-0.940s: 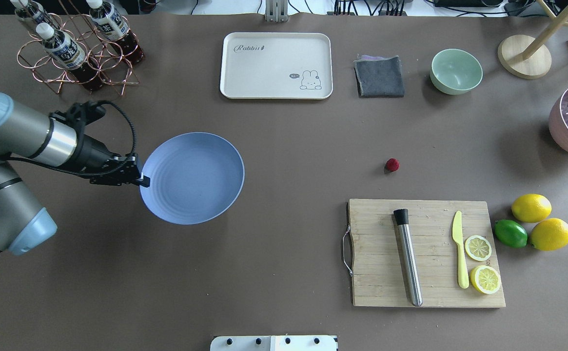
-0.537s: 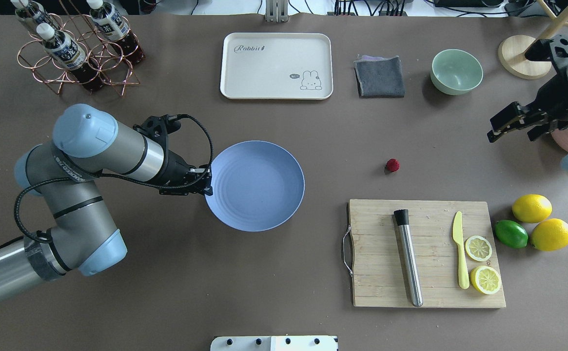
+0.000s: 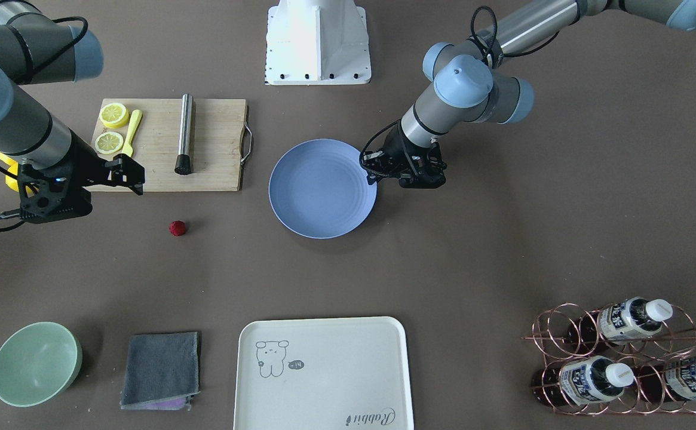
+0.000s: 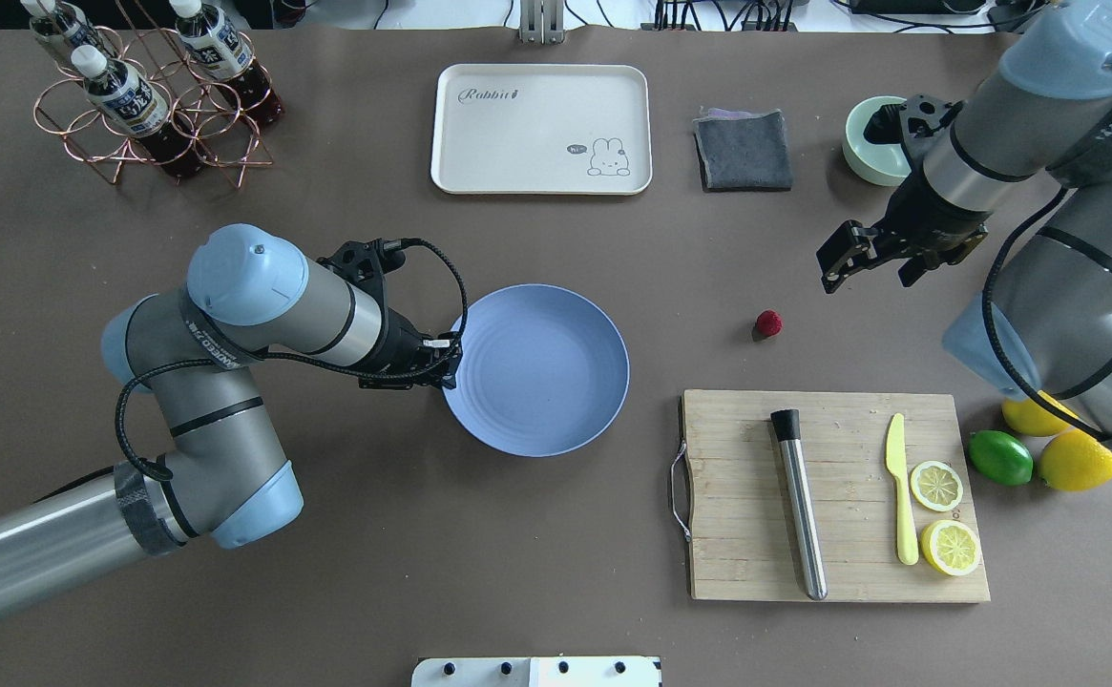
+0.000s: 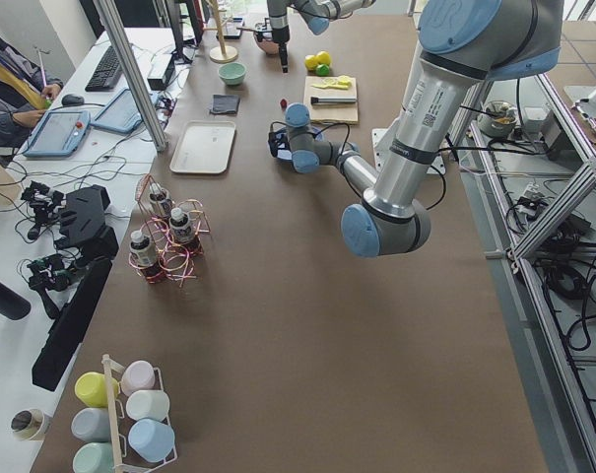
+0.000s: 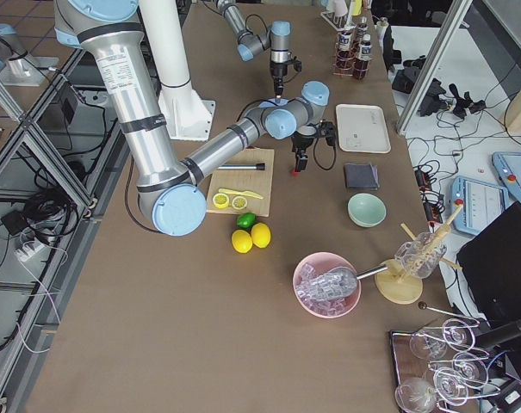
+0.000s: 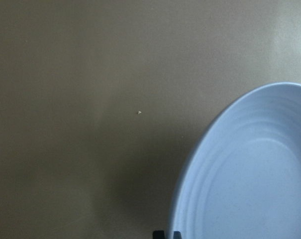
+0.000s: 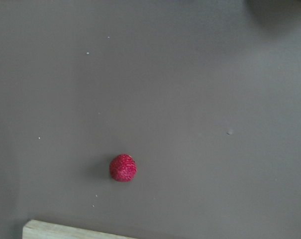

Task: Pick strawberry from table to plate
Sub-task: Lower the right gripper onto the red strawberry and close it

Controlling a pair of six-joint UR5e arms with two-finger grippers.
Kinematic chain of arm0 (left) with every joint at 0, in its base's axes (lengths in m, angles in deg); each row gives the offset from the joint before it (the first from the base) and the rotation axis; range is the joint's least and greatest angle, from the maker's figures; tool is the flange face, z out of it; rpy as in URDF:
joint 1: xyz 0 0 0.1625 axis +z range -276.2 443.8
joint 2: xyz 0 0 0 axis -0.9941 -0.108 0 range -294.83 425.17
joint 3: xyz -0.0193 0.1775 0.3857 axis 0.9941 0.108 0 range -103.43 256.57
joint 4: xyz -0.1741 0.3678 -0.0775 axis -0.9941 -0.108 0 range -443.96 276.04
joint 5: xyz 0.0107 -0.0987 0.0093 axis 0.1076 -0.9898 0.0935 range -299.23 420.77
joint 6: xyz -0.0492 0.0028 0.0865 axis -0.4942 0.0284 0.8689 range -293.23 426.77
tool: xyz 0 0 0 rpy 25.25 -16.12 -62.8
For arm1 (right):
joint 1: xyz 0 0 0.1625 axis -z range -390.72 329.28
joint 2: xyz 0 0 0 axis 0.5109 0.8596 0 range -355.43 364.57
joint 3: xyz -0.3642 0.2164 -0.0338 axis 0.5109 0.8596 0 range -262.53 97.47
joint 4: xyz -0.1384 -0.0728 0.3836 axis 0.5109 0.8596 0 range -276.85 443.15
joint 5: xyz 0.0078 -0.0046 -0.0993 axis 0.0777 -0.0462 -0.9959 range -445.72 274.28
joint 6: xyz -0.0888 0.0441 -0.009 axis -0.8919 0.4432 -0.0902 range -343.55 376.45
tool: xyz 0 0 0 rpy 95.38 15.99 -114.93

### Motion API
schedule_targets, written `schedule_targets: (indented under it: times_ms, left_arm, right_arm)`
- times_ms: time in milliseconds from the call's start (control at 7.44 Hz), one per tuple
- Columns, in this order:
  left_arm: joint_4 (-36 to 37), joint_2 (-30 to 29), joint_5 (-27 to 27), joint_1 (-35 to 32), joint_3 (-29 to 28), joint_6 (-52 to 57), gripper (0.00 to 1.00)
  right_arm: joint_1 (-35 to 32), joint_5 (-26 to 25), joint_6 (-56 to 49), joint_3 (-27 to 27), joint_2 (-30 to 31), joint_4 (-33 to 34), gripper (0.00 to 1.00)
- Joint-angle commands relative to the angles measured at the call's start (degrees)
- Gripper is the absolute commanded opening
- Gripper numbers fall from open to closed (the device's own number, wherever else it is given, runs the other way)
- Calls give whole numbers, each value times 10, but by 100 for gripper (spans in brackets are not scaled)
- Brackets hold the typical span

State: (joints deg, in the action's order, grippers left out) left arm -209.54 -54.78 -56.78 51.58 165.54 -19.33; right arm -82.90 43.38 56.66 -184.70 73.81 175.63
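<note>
Next, I close my right gripper around the middle of the strawberry (image 3: 177, 228) (image 8: 123, 168) that lies between the cutting board and the grey cloth.
The strawberry (image 4: 767, 323), a small dark-red berry, lies on the bare table (image 4: 613, 534) just beyond the cutting board's far edge; it also shows in the front view (image 3: 177, 228) and the right wrist view (image 8: 123, 168). The light-blue plate (image 4: 541, 372) is left of it, with nothing on it. My left gripper (image 4: 451, 363) is shut on the plate's left rim, and the left wrist view shows that rim (image 7: 190, 174) between its fingertips. My right gripper (image 4: 866, 270) hovers open above the table, up and to the right of the strawberry, touching nothing.
A wooden cutting board (image 4: 737, 534) carries a steel muddler, a yellow knife and two lemon slices. Two lemons and a lime (image 4: 999, 457) lie right of it. At the far side are a cream tray (image 4: 540, 129), a grey cloth (image 4: 744, 150), a green bowl (image 4: 869, 153) and a bottle rack (image 4: 150, 95).
My left arm has carried the plate rightward toward the table's middle. My right arm has come in from the right edge to a spot near the strawberry, which has not moved.
</note>
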Motion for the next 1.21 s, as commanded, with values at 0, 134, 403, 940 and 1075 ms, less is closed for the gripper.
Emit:
schedule_targets:
  times_ms: [0,134,403,940,1075]
  left_arm:
    - [-4,-11,13,1,-19,0,0]
    - [-4,-11,13,2,-19,-1,0]
    - [-4,-11,13,2,-18,-3,0]
    - [-4,-10,13,1,-14,-5,60]
    - [-4,-10,14,1,-14,-5,60]
  right_arm:
    - [30,-23,63,77,-22,-108,94]
    - [40,-26,79,98,-24,-133,94]
    - [63,-51,108,104,-40,-133,93]
    - [87,-86,107,125,-39,-134,88]
    - [88,-86,107,129,-41,-134,86]
